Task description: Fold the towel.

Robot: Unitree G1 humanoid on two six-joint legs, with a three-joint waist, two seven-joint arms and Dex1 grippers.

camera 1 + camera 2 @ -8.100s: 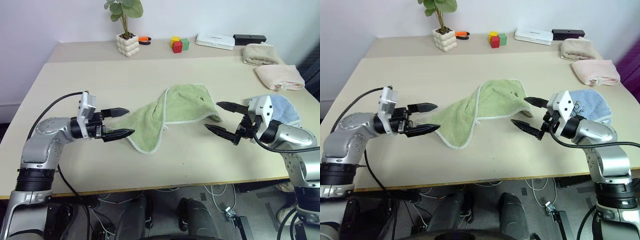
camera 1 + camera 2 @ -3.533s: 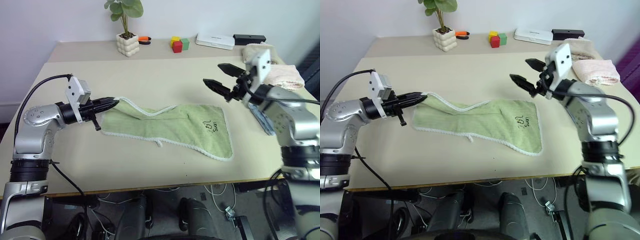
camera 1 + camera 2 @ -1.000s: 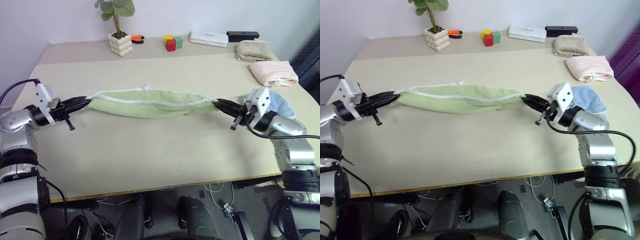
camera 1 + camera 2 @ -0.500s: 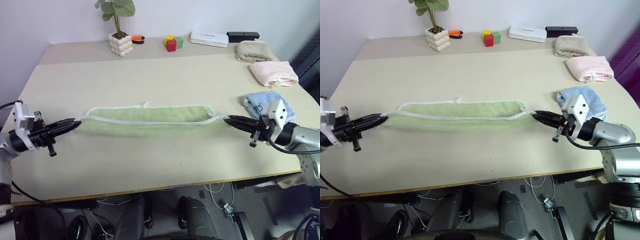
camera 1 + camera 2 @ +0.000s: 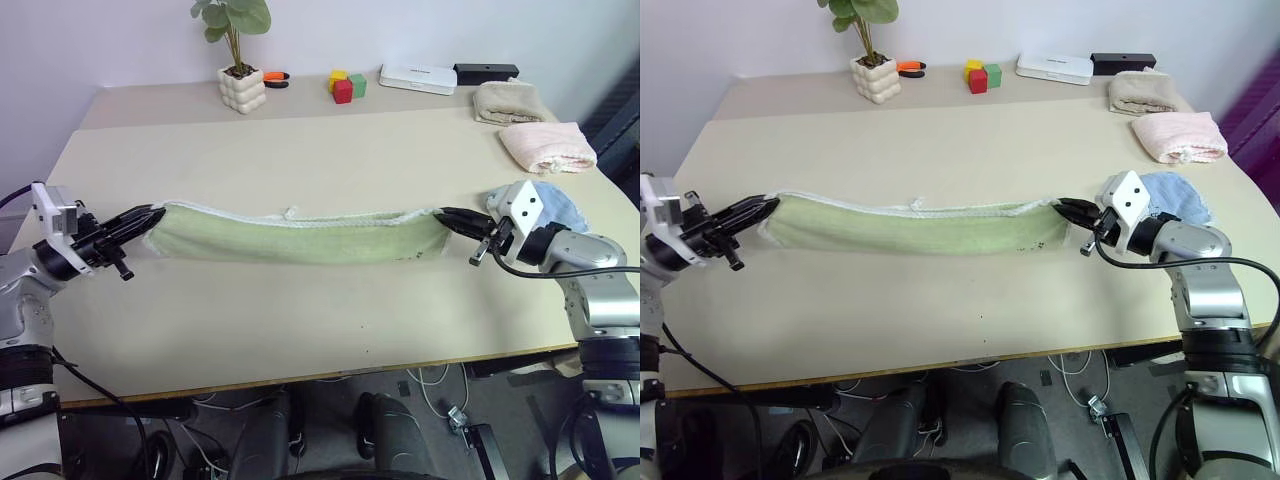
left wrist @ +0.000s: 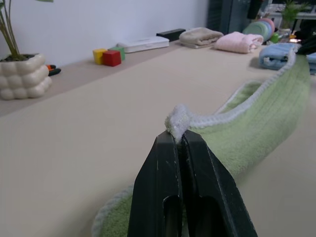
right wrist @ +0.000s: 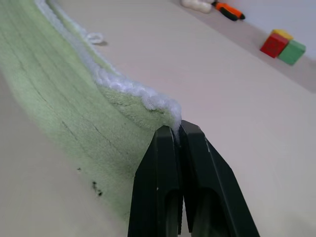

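Observation:
I need to release the light green towel's corner with my left gripper on the bare tabletop (image 5: pixel 178 221) in front of the potted plant. The towel is now stretched across the table's middle.
The light green towel (image 5: pixel 300 238) hangs stretched in a long band across the table's middle, its whitish stitched edge along the top and a small dark mark near its right end. My left gripper (image 5: pixel 148 216) is shut on the towel's left corner (image 6: pixel 177 120). On the opposite end, my right gripper (image 5: pixel 448 217) is shut on the right corner (image 7: pixel 165 109). Both sets of fingers point inward toward each other, roughly level. The towel's lower part drapes onto the tabletop (image 5: pixel 330 320).
A light blue towel (image 5: pixel 560 205) lies just behind my right hand. Pink (image 5: pixel 548 147) and beige (image 5: pixel 510 101) folded towels sit at the back right. A potted plant (image 5: pixel 241 88), coloured blocks (image 5: pixel 343 86), a white box (image 5: pixel 418 78) and a black box (image 5: pixel 487 72) line the far edge.
Both grippers have just carried the towel's corners a little toward the back, and the towel still hangs as a band with its face turned toward me.

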